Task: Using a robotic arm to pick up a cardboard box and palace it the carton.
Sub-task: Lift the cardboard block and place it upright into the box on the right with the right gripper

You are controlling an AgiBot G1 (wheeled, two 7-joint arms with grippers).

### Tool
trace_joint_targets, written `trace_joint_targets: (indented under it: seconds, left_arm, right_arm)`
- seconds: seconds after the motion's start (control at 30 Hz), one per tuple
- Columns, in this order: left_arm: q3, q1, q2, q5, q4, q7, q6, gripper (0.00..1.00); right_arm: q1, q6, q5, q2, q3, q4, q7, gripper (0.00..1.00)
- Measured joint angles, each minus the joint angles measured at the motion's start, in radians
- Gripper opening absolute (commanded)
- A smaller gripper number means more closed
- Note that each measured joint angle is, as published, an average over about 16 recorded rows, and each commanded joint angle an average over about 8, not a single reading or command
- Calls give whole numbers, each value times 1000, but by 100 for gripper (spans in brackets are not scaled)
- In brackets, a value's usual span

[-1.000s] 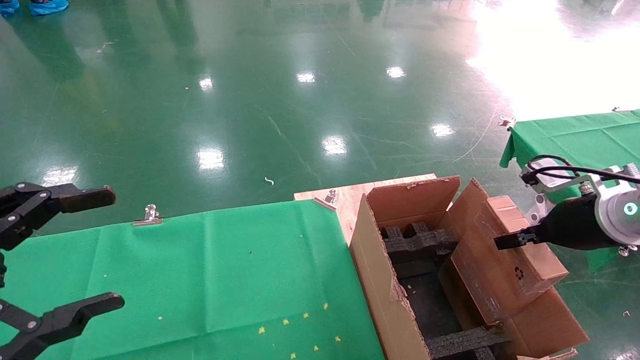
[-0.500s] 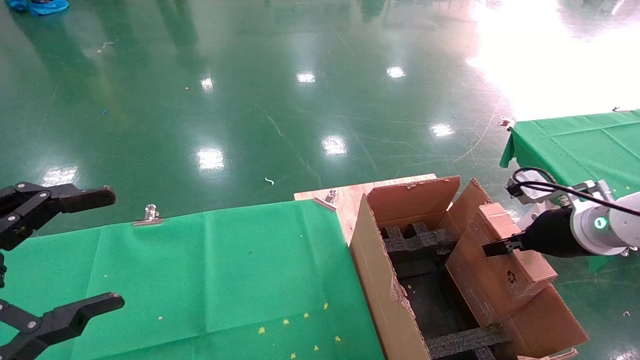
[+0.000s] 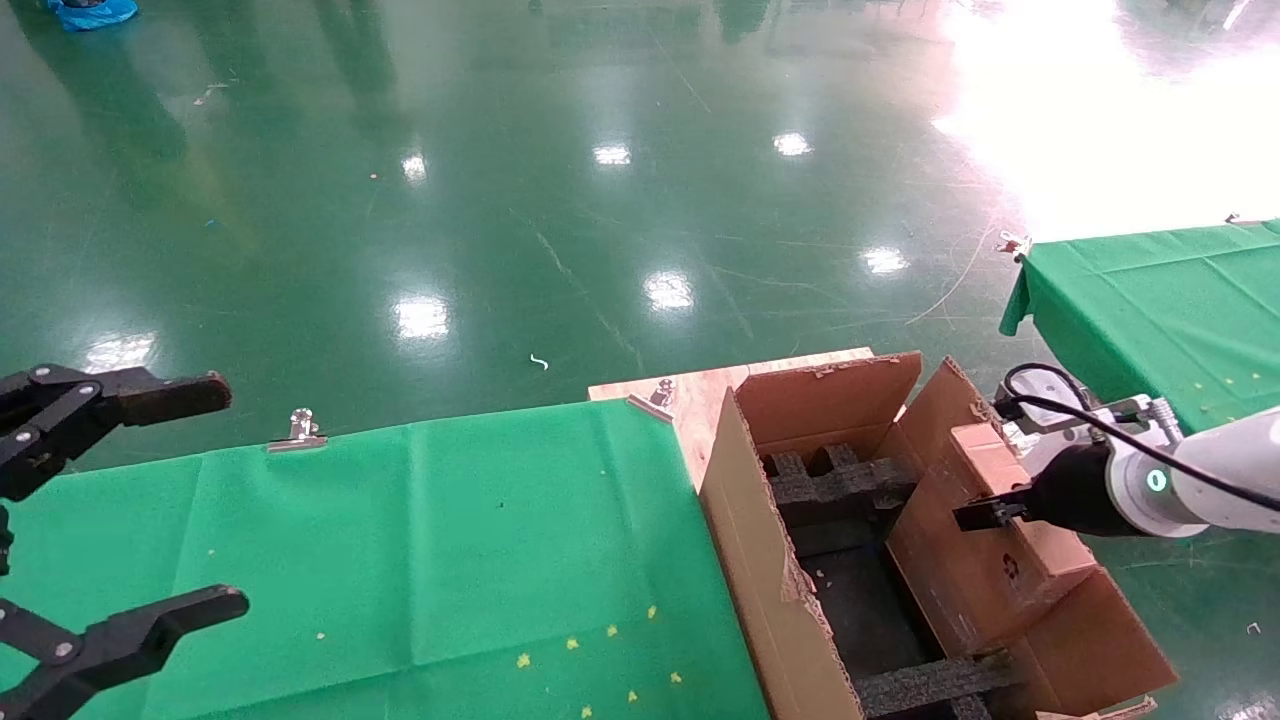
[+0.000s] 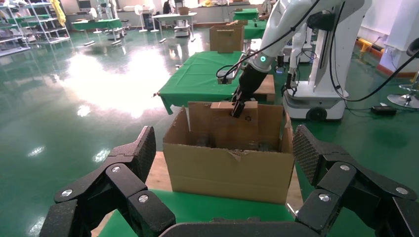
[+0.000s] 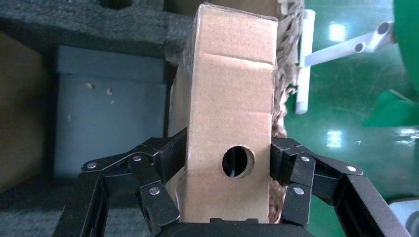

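Observation:
My right gripper is going to release the cardboard box in the gap (image 3: 921, 578) (image 5: 191, 113) between the dark panel and the right side of the carton.
My right gripper (image 3: 985, 512), on the white robotic arm (image 3: 1215, 470), is shut on the small brown cardboard box (image 3: 985, 570). It holds the box tilted, only partly lowered into the right side of the large carton (image 3: 760, 560), against its right wall. In the right wrist view the fingers (image 5: 173, 153) clamp both sides of the box (image 5: 230, 98), whose round hole (image 5: 238, 161) faces the camera, above black foam inserts (image 5: 74, 29). The left wrist view shows the carton (image 4: 227, 168) and the box (image 4: 220, 118). My left gripper (image 3: 225, 492) is open and empty at the far left.
The carton stands on a wooden board (image 3: 700, 385) beside a green-clothed table (image 3: 450, 540) with a metal clip (image 3: 300, 430) at its far edge. Black foam (image 3: 840, 485) lines the carton. A second green table (image 3: 1150, 290) stands at the right. Shiny green floor lies beyond.
My right gripper has moved left and down with the cardboard box, bringing it deeper into the carton's right side. The left arm has not moved.

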Motion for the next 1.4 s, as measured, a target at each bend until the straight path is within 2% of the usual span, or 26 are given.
trace_joint_targets:
  seconds: [0.3, 0.6, 1.4]
  left_arm:
    - [0, 0, 0, 0, 0, 0, 0, 100]
    - [0, 0, 0, 0, 0, 0, 0, 100]
    - [0, 0, 0, 0, 0, 0, 0, 100]
  right_arm:
    - [-74, 57, -128, -35, -15, 1, 135, 0]
    - [-127, 70, -203, -58, -23, 3, 236, 0]
    - [-217, 93, -217, -100, -45, -6, 304, 0]
